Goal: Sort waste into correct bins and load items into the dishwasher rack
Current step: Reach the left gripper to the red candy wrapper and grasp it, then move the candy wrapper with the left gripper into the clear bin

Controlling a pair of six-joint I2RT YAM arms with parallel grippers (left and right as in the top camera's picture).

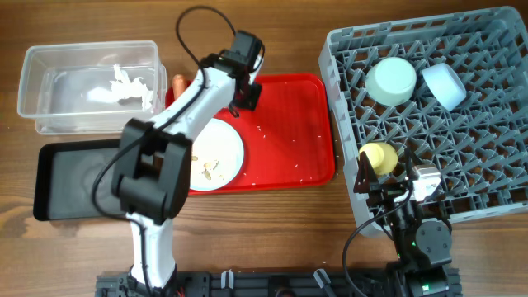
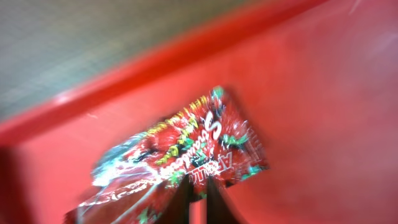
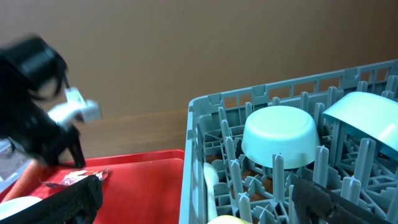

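Note:
The crumpled red wrapper is lying flat on the tray under the shut fingers of my left gripper, so next I open them and pinch its edge nearer the carrot stub [image 2: 102,185].
My left gripper [image 1: 242,101] is over the far left of the red serving tray [image 1: 289,124]. In the left wrist view its fingers [image 2: 201,190] are just above the crumpled red wrapper [image 2: 186,149], low over the tray. My right gripper [image 1: 394,196] is open and empty at the front edge of the grey rack [image 1: 462,165]. The rack holds the upturned green bowl [image 1: 391,80], the blue bowl [image 1: 445,85], the yellow cup [image 1: 379,157] and the white spoon [image 3: 211,177]. The white plate [image 1: 227,140] with crumbs [image 1: 206,169] lies on the red tray.
The clear tub [image 1: 49,62] at the far left holds white tissue [image 1: 124,84]. The black tray [image 1: 74,177] lies in front of it. The carrot stub [image 1: 179,82] lies in the far left corner of the red tray. Small crumbs dot the red tray.

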